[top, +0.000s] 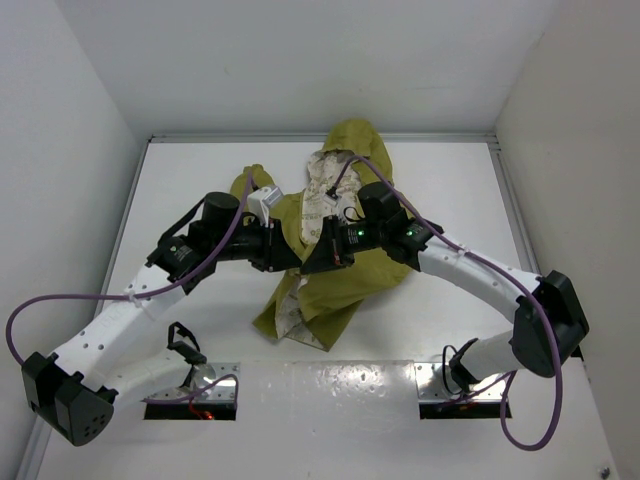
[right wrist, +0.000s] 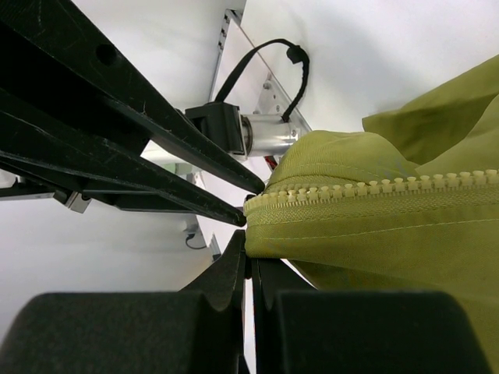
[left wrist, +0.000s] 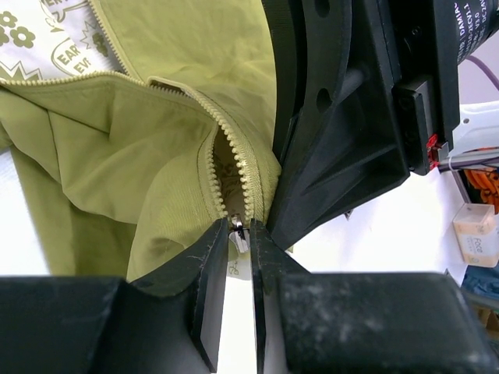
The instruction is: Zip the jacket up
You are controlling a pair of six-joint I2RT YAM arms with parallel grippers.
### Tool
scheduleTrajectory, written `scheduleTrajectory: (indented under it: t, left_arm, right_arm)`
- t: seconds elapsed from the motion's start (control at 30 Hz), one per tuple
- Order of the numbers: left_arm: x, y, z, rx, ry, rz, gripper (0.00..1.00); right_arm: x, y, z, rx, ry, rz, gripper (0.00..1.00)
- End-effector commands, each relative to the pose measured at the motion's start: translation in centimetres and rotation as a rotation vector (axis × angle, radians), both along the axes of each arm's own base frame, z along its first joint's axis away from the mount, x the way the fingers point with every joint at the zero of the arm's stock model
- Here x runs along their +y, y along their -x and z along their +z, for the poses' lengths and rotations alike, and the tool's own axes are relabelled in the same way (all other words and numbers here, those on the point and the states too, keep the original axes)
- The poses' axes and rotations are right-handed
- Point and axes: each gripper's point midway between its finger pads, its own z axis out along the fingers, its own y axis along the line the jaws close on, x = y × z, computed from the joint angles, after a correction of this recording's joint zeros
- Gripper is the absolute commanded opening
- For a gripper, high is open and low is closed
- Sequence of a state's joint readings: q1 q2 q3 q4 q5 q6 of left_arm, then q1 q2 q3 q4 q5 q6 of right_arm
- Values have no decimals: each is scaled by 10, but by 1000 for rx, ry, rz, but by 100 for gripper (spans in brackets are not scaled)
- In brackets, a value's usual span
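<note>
The jacket's edge is pinched in my right gripper, tight against the zipper pull in my left gripper, so my right gripper should open and take the jacket's front lower down (top: 308, 288) before my left gripper pulls.
The olive-green jacket (top: 345, 275) lies in the middle of the table, hood at the back, with its cream printed lining (top: 322, 190) showing. Both grippers meet at its front opening. My left gripper (top: 297, 256) is shut on the small metal zipper pull (left wrist: 238, 232) at the low end of the cream zipper teeth (left wrist: 234, 160), which part above it. My right gripper (top: 323, 254) is shut on the jacket's edge (right wrist: 366, 234) just below a row of zipper teeth (right wrist: 374, 187). In the right wrist view its tips (right wrist: 249, 249) pinch the fabric corner, with the left fingers (right wrist: 156, 156) close beside.
The white table (top: 200, 170) is walled at the back and both sides. Two metal base plates (top: 440, 385) sit at the near edge. Purple cables (top: 60, 300) loop off both arms. The right arm's black body (left wrist: 343, 140) fills the right of the left wrist view.
</note>
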State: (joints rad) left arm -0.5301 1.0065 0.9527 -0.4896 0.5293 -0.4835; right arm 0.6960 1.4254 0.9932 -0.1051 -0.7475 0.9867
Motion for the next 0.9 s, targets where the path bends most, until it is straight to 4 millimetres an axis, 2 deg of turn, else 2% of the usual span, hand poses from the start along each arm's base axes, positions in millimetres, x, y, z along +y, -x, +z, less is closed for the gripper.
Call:
scheduleTrajectory:
  t: [0.0, 0.1, 0.13, 0.17, 0.33, 0.53, 0.7, 0.87]
  left_arm:
    - [-1, 5, 7, -7, 10, -1, 21]
    - [-3, 9, 8, 0, 21, -23, 14]
    - [-5, 8, 8, -1, 30, -35, 5]
    - [-6, 9, 9, 2, 34, -43, 0]
    - [-9, 7, 15, -4, 51, -47, 0]
    - [-12, -8, 32, -53, 67, -9, 0]
    - [-12, -20, 60, -125, 97, 21, 0]
    - [-9, -30, 77, -156, 116, 73, 0]
  right_arm:
    - [0, 2, 24, -60, -70, 15, 0]
    - [1, 3, 25, -66, -77, 18, 0]
    - [1, 2, 25, -66, -78, 16, 0]
    - [1, 1, 25, -68, -79, 15, 0]
    - [4, 6, 24, -86, -81, 51, 0]
    - [4, 14, 15, -90, -56, 87, 0]
    - [1, 20, 7, -92, -33, 110, 0]
    - [-2, 27, 1, -102, -20, 134, 0]
